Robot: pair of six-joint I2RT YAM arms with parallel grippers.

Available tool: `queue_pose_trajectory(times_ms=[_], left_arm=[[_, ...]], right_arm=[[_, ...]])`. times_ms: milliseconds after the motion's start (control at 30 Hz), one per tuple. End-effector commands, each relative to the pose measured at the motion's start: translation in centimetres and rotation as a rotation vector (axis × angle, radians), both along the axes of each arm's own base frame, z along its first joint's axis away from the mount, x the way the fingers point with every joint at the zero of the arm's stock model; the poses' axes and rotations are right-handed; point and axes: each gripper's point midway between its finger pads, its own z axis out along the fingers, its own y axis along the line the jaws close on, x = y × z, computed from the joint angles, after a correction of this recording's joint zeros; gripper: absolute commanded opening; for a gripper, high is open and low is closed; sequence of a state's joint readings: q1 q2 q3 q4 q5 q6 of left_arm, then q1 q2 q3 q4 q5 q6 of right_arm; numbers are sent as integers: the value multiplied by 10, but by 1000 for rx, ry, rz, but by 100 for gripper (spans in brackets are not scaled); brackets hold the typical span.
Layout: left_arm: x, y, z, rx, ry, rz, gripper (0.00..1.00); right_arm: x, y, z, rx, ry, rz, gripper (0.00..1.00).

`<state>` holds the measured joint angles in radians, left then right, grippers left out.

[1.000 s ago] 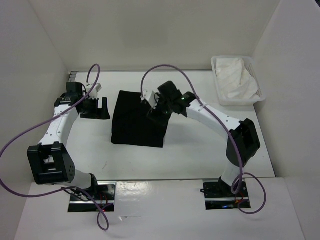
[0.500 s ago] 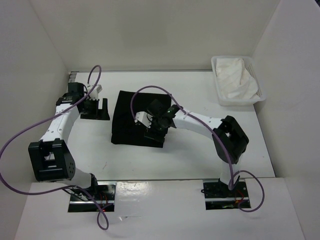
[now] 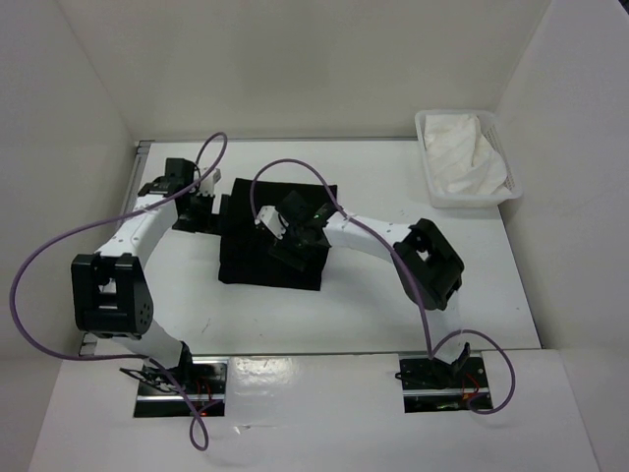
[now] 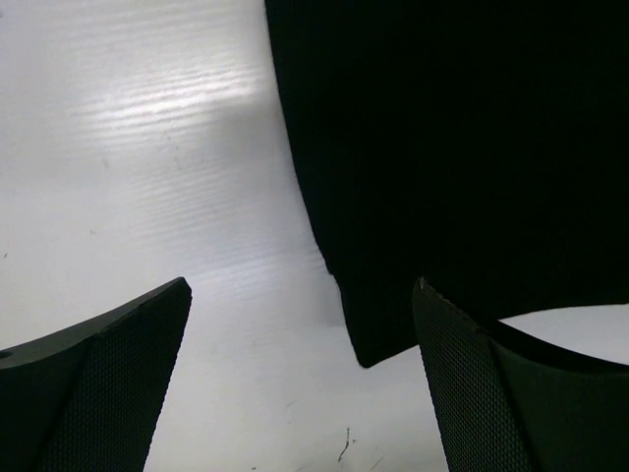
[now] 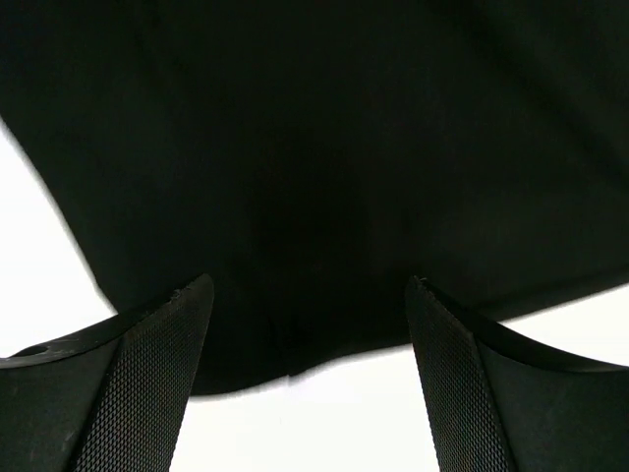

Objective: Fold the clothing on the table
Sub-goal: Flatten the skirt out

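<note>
The robot's left gripper needs to close on the far corner (image 3: 236,182) (image 4: 331,269) of the black clothing, the one nearest the metal rail, to take hold of it for folding.
The black clothing (image 3: 251,264) lies as a folded rectangle in the middle of the white table (image 3: 393,305). My left gripper (image 3: 208,214) is open just off its left edge. In the left wrist view the clothing (image 4: 442,147) fills the upper right, one corner reaching down beside the right fingertip, and the left gripper (image 4: 305,393) has bare table between its fingers. My right gripper (image 3: 293,248) hovers open over the garment. In the right wrist view the clothing (image 5: 314,147) spans the top, its edge running between the open jaws of the right gripper (image 5: 310,383).
A small white bin (image 3: 428,187) holding a crumpled white cloth (image 3: 462,152) stands at the back right. White walls close in the table at the left, back and right. A metal rail (image 3: 138,157) runs along the table's left edge.
My right gripper has swung left across the clothing, the arm folding in. My left gripper has moved right, up to the garment's left edge. Both have stayed open.
</note>
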<state>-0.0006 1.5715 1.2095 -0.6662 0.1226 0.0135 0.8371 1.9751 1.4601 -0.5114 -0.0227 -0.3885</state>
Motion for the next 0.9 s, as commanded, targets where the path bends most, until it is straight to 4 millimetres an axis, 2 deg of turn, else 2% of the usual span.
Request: queue_pose_trajectory(times_ms=[0, 33, 67, 100, 200, 367, 433, 600, 867], left_arm=[[9, -19, -12, 11, 22, -21, 99], [9, -16, -17, 30, 29, -12, 99], [6, -19, -21, 39, 37, -23, 99], [1, -24, -33, 42, 75, -38, 99], [-1, -26, -44, 79, 103, -48, 99], [-16, -24, -62, 160, 178, -60, 99], [-18, -24, -62, 185, 183, -65, 99], [-31, -22, -79, 248, 234, -73, 99], [-45, -21, -105, 290, 323, -95, 99]], right_arm=[[13, 13, -4, 36, 17, -46, 84], [11, 15, -4, 45, 26, -38, 84], [7, 11, -14, 25, 44, -38, 84], [5, 9, -17, 18, 50, -39, 84], [0, -4, -30, -30, 54, -35, 84], [-10, -24, -43, -79, 75, -31, 84], [-10, -32, -42, -82, 78, -44, 84], [1, -53, -43, -84, 78, -88, 84], [3, -68, -35, -96, 63, -108, 84]])
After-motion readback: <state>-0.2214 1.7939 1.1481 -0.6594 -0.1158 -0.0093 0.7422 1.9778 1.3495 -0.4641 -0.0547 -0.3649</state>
